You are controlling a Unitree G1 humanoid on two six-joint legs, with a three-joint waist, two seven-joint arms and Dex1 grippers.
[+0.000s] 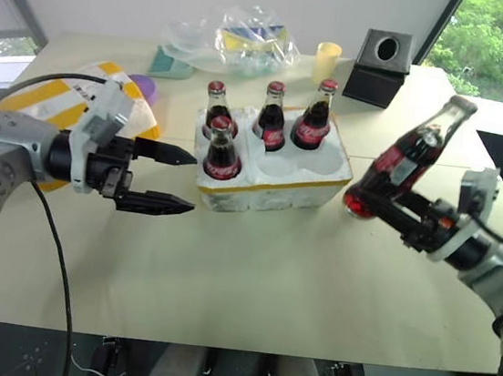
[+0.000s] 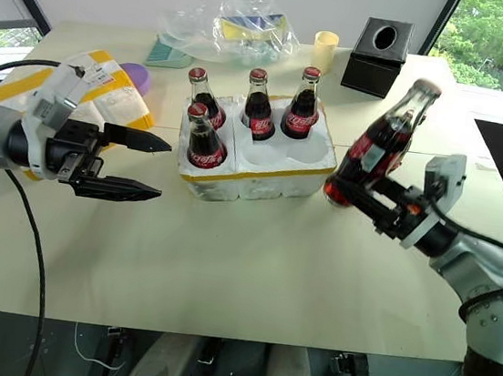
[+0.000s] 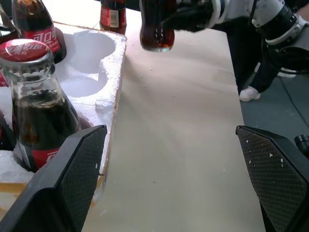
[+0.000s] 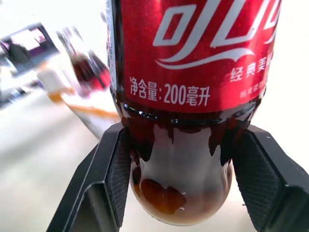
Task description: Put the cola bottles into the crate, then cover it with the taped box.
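Note:
Next, my right gripper releases the cola bottle in the empty near middle hole of the white foam crate (image 1: pixel 274 165).
The white foam crate (image 1: pixel 320 189) with a yellow-taped rim sits mid-table. Several cola bottles stand in its wells, among them one at the near left (image 1: pixel 222 150) and one at the far right (image 1: pixel 314 116). The two near right wells are bare. My right gripper (image 1: pixel 380 206) is shut on the base of another cola bottle (image 1: pixel 409 155), held tilted above the table just right of the crate. In the right wrist view both fingers (image 4: pixel 112 164) clamp that bottle (image 4: pixel 193 58). My left gripper (image 1: pixel 194 181) hangs open beside the crate's left end. The taped box (image 1: pixel 60 100) lies behind my left arm.
A black tissue box (image 1: pixel 379 68), a pale yellow cup (image 1: pixel 327 62) and a crumpled plastic bag (image 1: pixel 242 40) stand along the far edge. A purple object (image 1: pixel 144 89) lies by the taped box. The table's right edge (image 1: pixel 498 195) runs close behind my right arm.

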